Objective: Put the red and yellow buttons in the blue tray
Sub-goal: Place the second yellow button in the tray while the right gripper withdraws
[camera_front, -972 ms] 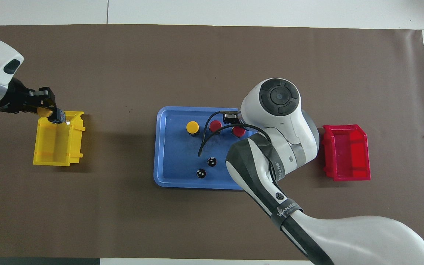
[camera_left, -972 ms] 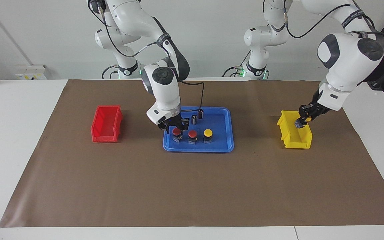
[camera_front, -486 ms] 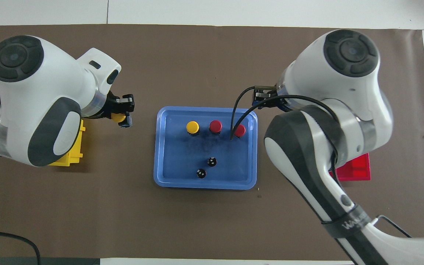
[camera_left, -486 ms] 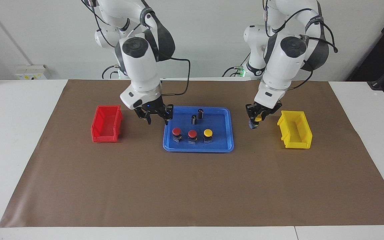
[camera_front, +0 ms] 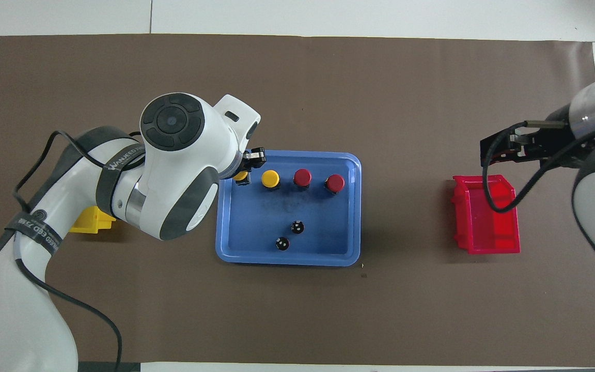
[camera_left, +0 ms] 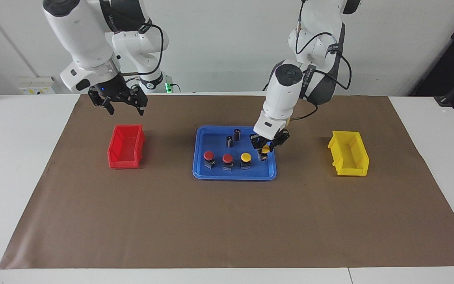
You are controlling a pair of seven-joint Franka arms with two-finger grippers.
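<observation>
Next, my left gripper releases its yellow button in the blue tray's corner [camera_front: 238,183] beside the other yellow button.
The blue tray [camera_left: 235,176] holds two red buttons [camera_left: 209,156] [camera_left: 227,158] and a yellow button [camera_left: 245,157] in a row. My left gripper [camera_left: 265,154] is shut on a second yellow button [camera_left: 265,149] and holds it low over the tray's end toward the left arm, beside that row. In the overhead view the tray [camera_front: 287,261], the row [camera_front: 302,177] and the held button [camera_front: 240,177] under the left gripper [camera_front: 244,171] show. My right gripper [camera_left: 121,107] is open and empty, raised over the mat beside the red bin; it also shows in the overhead view [camera_front: 499,151].
Two dark capless cylinders [camera_left: 229,141] [camera_left: 237,134] stand in the tray, nearer to the robots than the buttons. A red bin [camera_left: 126,146] sits toward the right arm's end and a yellow bin [camera_left: 349,154] toward the left arm's end. A brown mat [camera_left: 227,228] covers the table.
My left gripper carried the yellow button from the yellow bin to over the tray. My right gripper let go of a red button in the tray, then rose and moved toward the red bin.
</observation>
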